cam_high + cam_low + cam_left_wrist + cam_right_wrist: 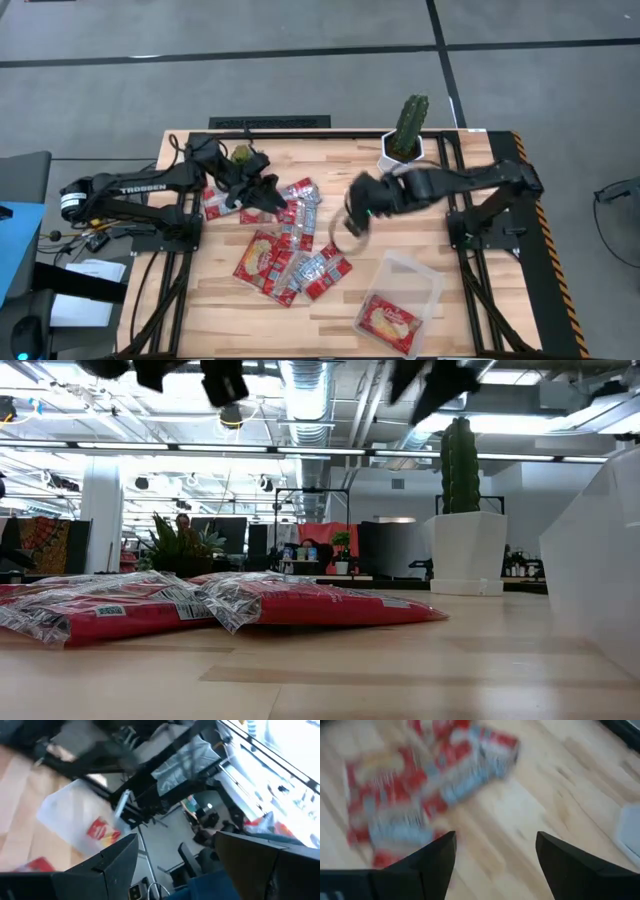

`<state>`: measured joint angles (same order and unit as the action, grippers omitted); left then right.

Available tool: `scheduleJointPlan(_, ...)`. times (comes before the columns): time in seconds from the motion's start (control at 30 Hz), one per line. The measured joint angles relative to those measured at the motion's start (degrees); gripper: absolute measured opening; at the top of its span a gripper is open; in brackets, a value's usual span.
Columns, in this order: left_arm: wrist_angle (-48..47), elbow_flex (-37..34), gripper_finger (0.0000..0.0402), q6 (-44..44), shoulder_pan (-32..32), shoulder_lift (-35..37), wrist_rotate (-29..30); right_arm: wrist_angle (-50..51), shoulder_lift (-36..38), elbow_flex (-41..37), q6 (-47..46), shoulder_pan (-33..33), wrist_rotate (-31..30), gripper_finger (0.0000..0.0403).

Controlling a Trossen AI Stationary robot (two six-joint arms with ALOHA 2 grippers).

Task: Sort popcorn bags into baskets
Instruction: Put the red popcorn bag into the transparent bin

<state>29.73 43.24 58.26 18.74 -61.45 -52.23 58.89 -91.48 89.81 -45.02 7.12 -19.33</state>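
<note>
The robot's right gripper should close on the white label edge [309, 221] [467, 786] of the popcorn bag in the middle of the pile, the bag next to the left gripper's fingers.
Several red popcorn bags [285, 250] lie flat in a loose, overlapping pile on the wooden table [470, 330]; the low view shows them as flat packets [250, 605]. The clear basket [425, 275] stands at the near right with one bag [388, 320] lying in it. My left gripper [262, 190] hangs open above the pile's far left bags, with nothing between its fingers [175, 840]. My right gripper [350, 220] hovers open above bare table between the pile and the basket. It is empty, with the pile [430, 785] beyond its fingertips [495, 837].
A white pot with a cactus [405, 140] stands at the table's far edge, right of the middle, and it is also in the low view [468, 555]. The basket's clear wall [600, 560] rises at the right of the low view. Bare wood lies along the near edge.
</note>
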Motion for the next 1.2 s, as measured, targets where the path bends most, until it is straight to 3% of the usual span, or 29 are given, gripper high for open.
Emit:
scheduleJointPlan(0.37,-9.1,16.9,0.0253,-2.1,1.3,2.3,-6.3,-18.0,-18.1,-0.1,-5.7,-7.4,5.6,0.0296)
scheduleJointPlan(0.47,-19.1,22.8,0.0253,-7.2,3.3,5.8,-3.9,-19.8,-21.5,-0.1,-9.3,-7.7,7.1,0.0296)
scheduleJointPlan(0.57,-41.5,28.6,0.0253,-19.2,4.8,10.4,5.7,-22.4,-24.1,-0.1,-11.8,-7.7,7.5,0.0296)
scheduleJointPlan(0.67,-62.6,32.9,0.0253,-27.9,4.0,15.3,26.2,-23.1,-25.6,-0.1,-14.6,-7.3,7.6,0.0296)
scheduleJointPlan(0.8,-72.6,32.9,0.0253,-26.7,1.8,21.0,42.9,-24.2,-26.6,-0.1,-16.1,-7.2,7.5,0.0296)
scheduleJointPlan(1.0,-75.3,27.8,0.0253,-21.9,1.1,28.4,52.0,-29.1,-30.5,0.1,-19.8,-7.3,7.7,0.0296)
scheduleJointPlan(1.2,-75.3,18.4,0.0253,-17.2,1.1,32.8,53.6,-33.0,-33.9,0.0,-21.6,-7.2,10.2,0.0294)
